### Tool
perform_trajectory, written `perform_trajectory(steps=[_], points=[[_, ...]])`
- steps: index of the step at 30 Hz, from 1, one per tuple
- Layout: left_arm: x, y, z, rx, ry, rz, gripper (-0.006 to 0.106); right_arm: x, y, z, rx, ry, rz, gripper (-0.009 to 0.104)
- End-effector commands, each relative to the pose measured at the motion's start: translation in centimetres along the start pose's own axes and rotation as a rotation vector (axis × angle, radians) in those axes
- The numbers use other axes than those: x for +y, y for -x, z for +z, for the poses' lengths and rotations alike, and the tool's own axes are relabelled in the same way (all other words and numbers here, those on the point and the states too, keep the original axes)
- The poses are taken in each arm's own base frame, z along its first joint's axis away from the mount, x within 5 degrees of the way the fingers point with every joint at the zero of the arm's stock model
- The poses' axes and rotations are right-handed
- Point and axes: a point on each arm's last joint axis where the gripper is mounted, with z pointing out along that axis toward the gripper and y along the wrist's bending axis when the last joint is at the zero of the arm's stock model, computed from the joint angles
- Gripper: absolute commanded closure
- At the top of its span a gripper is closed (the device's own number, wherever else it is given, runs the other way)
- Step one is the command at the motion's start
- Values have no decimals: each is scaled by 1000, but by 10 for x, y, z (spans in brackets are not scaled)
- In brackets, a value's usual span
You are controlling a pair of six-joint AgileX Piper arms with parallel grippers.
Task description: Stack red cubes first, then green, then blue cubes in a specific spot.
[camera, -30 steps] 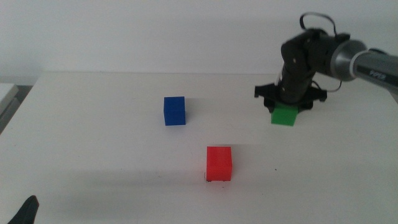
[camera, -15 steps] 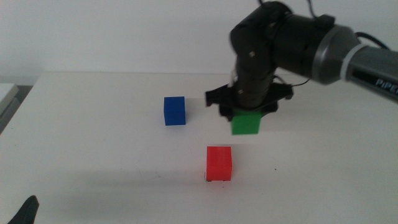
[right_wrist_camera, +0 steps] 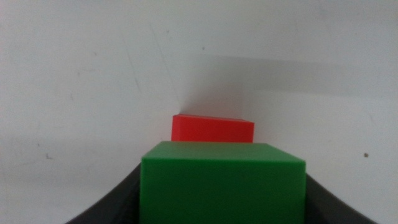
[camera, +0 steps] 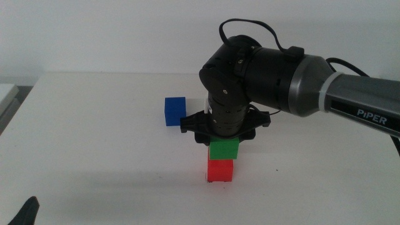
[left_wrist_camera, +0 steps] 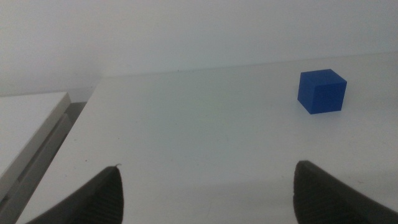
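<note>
Next, I let go of the green cube with my right gripper squarely on top of the red cube (camera: 220, 157) (right_wrist_camera: 212, 149).
The red cube (camera: 220, 170) sits on the white table near the front middle, on the spot's black marks, which barely show at its base; it also shows in the right wrist view (right_wrist_camera: 212, 129). My right gripper (camera: 223, 145) is shut on the green cube (camera: 224, 149) and holds it directly over the red cube, with a clear gap between them; the green cube also fills the right wrist view (right_wrist_camera: 222, 180). The blue cube (camera: 175, 111) stands to the back left, also in the left wrist view (left_wrist_camera: 321, 91). My left gripper (left_wrist_camera: 208, 199) is open, empty, at the front left.
A tiny black mark (camera: 277, 170) lies on the table right of the red cube. A white block (left_wrist_camera: 28, 127) lies beyond the table's left edge. The right arm's dark body (camera: 269, 69) reaches over the table's middle.
My right gripper has carried the green cube from the back right, leftward and forward, to just above the red cube. The left gripper, red cube and blue cube have not moved.
</note>
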Motion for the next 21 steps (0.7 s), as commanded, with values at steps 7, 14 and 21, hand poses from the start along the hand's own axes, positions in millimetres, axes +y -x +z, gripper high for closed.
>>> perform_trajectory(steps=[7, 14, 21], points=[[0, 2, 0, -18, -1, -4, 7, 6, -4, 7, -6, -15, 31, 78], [0, 2, 0, -18, -1, -4, 7, 7, -4, 16, -10, -44, 75, 78], [0, 2, 0, -18, -1, -4, 7, 8, -6, 28, -4, -73, 90, 78]])
